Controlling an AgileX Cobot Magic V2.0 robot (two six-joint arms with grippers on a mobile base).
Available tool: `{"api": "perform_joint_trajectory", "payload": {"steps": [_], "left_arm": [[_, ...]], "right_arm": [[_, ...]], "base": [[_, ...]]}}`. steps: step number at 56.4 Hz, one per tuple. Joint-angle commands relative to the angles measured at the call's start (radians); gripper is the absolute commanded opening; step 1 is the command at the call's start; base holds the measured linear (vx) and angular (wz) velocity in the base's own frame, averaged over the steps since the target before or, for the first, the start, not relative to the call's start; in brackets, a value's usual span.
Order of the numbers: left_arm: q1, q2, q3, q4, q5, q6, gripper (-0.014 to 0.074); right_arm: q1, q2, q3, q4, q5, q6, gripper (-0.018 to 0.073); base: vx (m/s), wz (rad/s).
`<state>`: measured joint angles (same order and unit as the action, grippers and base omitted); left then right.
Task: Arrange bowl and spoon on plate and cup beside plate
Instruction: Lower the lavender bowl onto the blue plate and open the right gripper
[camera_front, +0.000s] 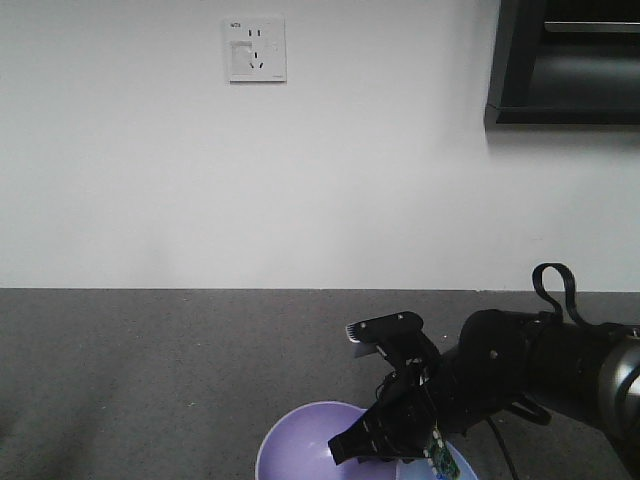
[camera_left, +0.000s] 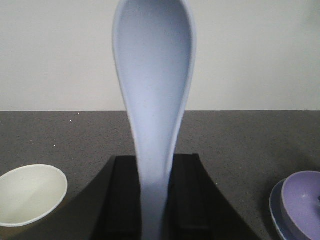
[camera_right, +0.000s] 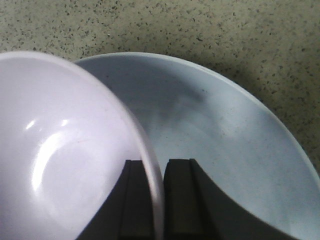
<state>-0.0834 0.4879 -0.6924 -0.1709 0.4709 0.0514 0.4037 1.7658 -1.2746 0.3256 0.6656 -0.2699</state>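
I will set the spoon, now upright with scoop on top, in the lavender bowl (camera_front: 301, 476) with its handle resting over the rim using my left gripper.
My left gripper (camera_left: 155, 160) is shut on the handle of the pale bluish-white spoon (camera_left: 155, 75), which stands upright with its scoop on top. The brown paper cup (camera_left: 30, 192) shows its cream inside at the lower left of the left wrist view. My right gripper (camera_right: 156, 170) is shut on the rim of the lavender bowl (camera_right: 60, 150), one finger inside and one outside. The bowl sits over the left part of the pale blue plate (camera_right: 225, 140). In the front view the bowl (camera_front: 300, 440) is at the bottom edge, under the right gripper (camera_front: 375, 445).
The dark speckled countertop (camera_front: 150, 370) runs back to a white wall with a socket (camera_front: 254, 48). A black cabinet (camera_front: 570, 60) hangs at the upper right. The bowl (camera_left: 302, 202) and the plate's edge (camera_left: 277, 210) lie at the far right of the left wrist view.
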Motion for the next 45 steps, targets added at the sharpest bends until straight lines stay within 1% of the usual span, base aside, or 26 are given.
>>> {"api": "perform_joint_trajectory", "payload": {"steps": [1,7,9,14,16,21,25,31,35,39,43,44,45], "left_arm": [[-0.005,0.007,-0.023,-0.012,-0.087,-0.003,-0.0006],[-0.005,0.007,-0.023,-0.012,-0.084,-0.003,-0.0006],[-0.005,0.007,-0.023,-0.012,-0.083,-0.003,-0.0006],[-0.005,0.007,-0.023,-0.012,-0.083,-0.003,-0.0006],[-0.005,0.007,-0.023,-0.012,-0.080,-0.003,-0.0006],[-0.005,0.007,-0.023,-0.012,-0.074,-0.003,-0.0006],[-0.005,0.007,-0.023,-0.012,-0.062,-0.003,-0.0006],[-0.005,0.007,-0.023,-0.012,-0.058,-0.003,-0.0006],[-0.005,0.007,-0.023,-0.012,-0.057,-0.003,-0.0006],[-0.005,0.007,-0.023,-0.012,-0.056,-0.003,-0.0006],[-0.005,0.007,-0.023,-0.012,-0.052,-0.002,-0.0006],[-0.005,0.007,-0.023,-0.012,-0.052,-0.002,-0.0006],[-0.005,0.007,-0.023,-0.012,-0.049,-0.002,-0.0006]], "right_arm": [[-0.001,-0.045,-0.033,0.017,-0.057,-0.012,0.0258],[-0.001,-0.045,-0.033,0.017,-0.059,-0.011,0.0400],[-0.001,-0.045,-0.033,0.016,-0.062,-0.011,0.0459],[-0.003,-0.048,-0.037,0.001,-0.064,-0.011,0.0541],[-0.003,-0.053,-0.043,-0.024,-0.060,-0.011,0.0571],[-0.003,-0.081,-0.062,-0.093,-0.038,-0.010,0.0604],[-0.003,-0.115,-0.084,-0.135,-0.008,-0.005,0.0600],[-0.003,-0.186,-0.110,-0.201,0.027,0.025,0.0562],[-0.003,-0.251,-0.115,-0.240,0.037,0.059,0.0501],[-0.003,-0.325,-0.113,-0.271,0.051,0.092,0.0389],[-0.003,-0.403,-0.113,-0.285,0.087,0.109,0.0229],[-0.003,-0.429,-0.113,-0.285,0.100,0.110,0.0168],[-0.003,-0.447,-0.109,-0.285,0.107,0.111,0.0126]], "base": [[0.00,0.00],[0.00,0.00],[0.00,0.00],[0.00,0.00],[0.00,0.00],[0.00,0.00],[0.00,0.00],[0.00,0.00],[0.00,0.00],[0.00,0.00],[0.00,0.00],[0.00,0.00],[0.00,0.00]]}}
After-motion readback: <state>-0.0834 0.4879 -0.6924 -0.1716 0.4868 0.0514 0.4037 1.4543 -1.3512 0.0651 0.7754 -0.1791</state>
